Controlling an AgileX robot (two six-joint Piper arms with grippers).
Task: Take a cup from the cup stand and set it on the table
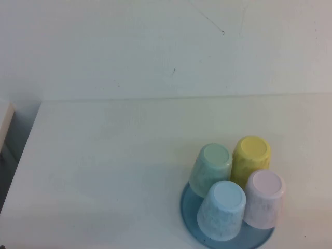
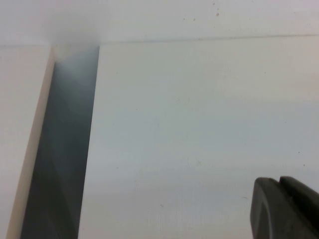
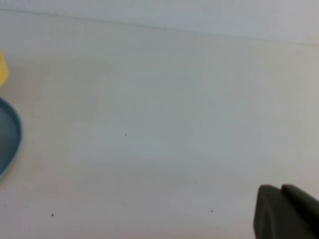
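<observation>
The pink cup is beside the light blue cup, and my right gripper needs to close on the upper sides of the pink cup (image 1: 265, 199), just below its upturned bottom.
The pink cup (image 1: 265, 199) sits upside down at the front right of the blue-grey cup stand (image 1: 188, 210), which stands on the white table (image 1: 104, 171) at the front right. The stand's pegs are hidden under the cups. Neither arm shows in the high view. My left gripper (image 2: 280, 183) is shut and empty above bare table near the table's left edge. My right gripper (image 3: 281, 189) is shut and empty above bare table, to the right of the stand, whose rim (image 3: 12, 134) shows in the right wrist view.
A mint green cup (image 1: 211, 167), a yellow cup (image 1: 250, 158) and a light blue cup (image 1: 222, 210) also sit upside down on the stand. A dark gap (image 2: 62, 149) runs along the table's left edge, with a pale surface (image 1: 5, 116) beyond. A white wall rises behind.
</observation>
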